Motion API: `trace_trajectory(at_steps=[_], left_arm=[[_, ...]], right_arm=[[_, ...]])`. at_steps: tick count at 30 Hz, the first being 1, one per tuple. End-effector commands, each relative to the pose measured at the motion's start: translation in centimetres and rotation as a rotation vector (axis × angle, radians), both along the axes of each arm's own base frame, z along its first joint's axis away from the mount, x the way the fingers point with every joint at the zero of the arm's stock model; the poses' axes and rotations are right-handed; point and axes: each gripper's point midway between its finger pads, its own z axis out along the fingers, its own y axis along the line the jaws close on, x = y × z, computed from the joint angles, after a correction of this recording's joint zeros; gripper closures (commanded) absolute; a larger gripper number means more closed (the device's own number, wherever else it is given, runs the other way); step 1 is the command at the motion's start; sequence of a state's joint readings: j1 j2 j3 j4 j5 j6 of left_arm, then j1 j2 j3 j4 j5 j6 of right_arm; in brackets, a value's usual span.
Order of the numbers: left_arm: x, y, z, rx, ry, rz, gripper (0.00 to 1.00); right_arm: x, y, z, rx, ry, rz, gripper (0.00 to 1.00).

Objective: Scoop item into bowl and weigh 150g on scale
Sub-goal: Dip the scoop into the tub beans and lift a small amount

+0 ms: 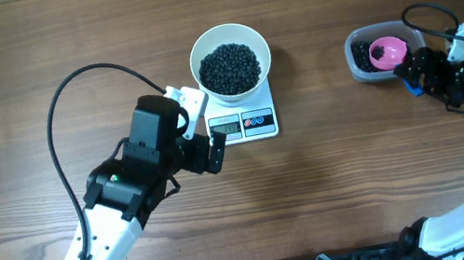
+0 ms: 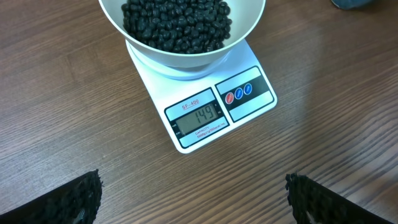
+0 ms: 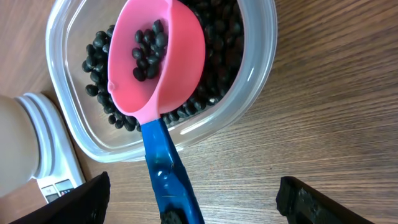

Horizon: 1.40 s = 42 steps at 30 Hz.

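I can see the scale reads just short of 150g, so I will take the pink scoop by its blue handle [image 3: 166, 169] with my right gripper and bring a few beans to the bowl.
The white bowl [image 1: 199, 60] stands on the scale [image 1: 259, 122], filled with the black beans [image 1: 230, 67]. In the left wrist view the bowl [image 2: 249, 31] and beans [image 2: 177, 22] are at the top, and the scale's display [image 2: 199, 116] reads 149. My left gripper [image 1: 203, 125] [image 2: 194, 193] is open just in front-left of the scale, with only bare wood between its fingers. A pink scoop [image 3: 180, 56] with a few beans lies in the clear tub [image 3: 261, 68]. Its blue handle [image 3: 165, 168] runs between the wide-open jaws of my right gripper [image 3: 193, 199] [image 1: 412, 76], touching neither finger.
The clear tub [image 1: 357, 57] sits at the right, still holding beans [image 3: 221, 68] under the scoop. A corner of the scale [image 3: 53, 180] shows at the left of the right wrist view. Cables loop over the table beside both arms.
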State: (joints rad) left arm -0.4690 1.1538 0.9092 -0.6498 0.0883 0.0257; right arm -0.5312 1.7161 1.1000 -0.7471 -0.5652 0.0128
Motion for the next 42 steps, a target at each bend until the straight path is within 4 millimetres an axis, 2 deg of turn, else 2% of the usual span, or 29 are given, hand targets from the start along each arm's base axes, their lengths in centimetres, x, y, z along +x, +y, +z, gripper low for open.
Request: trace_trajectory(at_steps=[1, 3, 7, 13, 19, 21, 27, 29, 34, 37, 40, 42], left_arm=[[-0.1, -0.2, 0.3, -0.004, -0.014, -0.022, 0.00], [-0.1, -0.2, 0.3, -0.004, -0.014, -0.022, 0.00], [-0.1, -0.2, 0.3, -0.003, -0.014, -0.022, 0.00], [-0.1, -0.2, 0.3, -0.004, -0.014, -0.022, 0.00], [-0.1, -0.2, 0.3, -0.004, -0.014, -0.022, 0.00], [-0.1, -0.2, 0.3, -0.004, -0.014, -0.022, 0.00], [-0.1, -0.2, 0.3, -0.003, -0.014, -0.022, 0.00], [-0.1, -0.2, 0.3, -0.004, -0.014, -0.022, 0.00], [-0.1, -0.2, 0.3, -0.004, -0.014, -0.022, 0.00], [-0.1, -0.2, 0.3, -0.004, -0.014, -0.022, 0.00], [-0.1, -0.2, 0.3, -0.004, -0.014, -0.022, 0.00], [-0.1, -0.2, 0.3, -0.003, -0.014, -0.022, 0.00]], right_arm=[[-0.2, 0.7, -0.6, 0.039, 0.003, 0.018, 0.15], [-0.2, 0.7, -0.6, 0.039, 0.003, 0.018, 0.23], [-0.3, 0.8, -0.6, 0.041, 0.006, 0.018, 0.25], [-0.2, 1.2, -1.6, 0.088, 0.025, 0.019, 0.45], [-0.2, 1.2, -1.6, 0.088, 0.025, 0.019, 0.68], [-0.2, 1.2, -1.6, 0.088, 0.025, 0.019, 0.73], [-0.3, 1.3, -1.6, 0.090, 0.028, 0.019, 0.73], [-0.3, 1.3, -1.6, 0.090, 0.028, 0.019, 0.65], [0.1, 1.0, -1.0, 0.080, 0.012, 0.019, 0.62], [0.6, 0.7, 0.2, 0.062, -0.019, 0.021, 0.54], [0.7, 0.7, 0.6, 0.052, -0.033, 0.022, 0.54], [0.8, 0.6, 0.6, 0.051, -0.034, 0.022, 0.57]])
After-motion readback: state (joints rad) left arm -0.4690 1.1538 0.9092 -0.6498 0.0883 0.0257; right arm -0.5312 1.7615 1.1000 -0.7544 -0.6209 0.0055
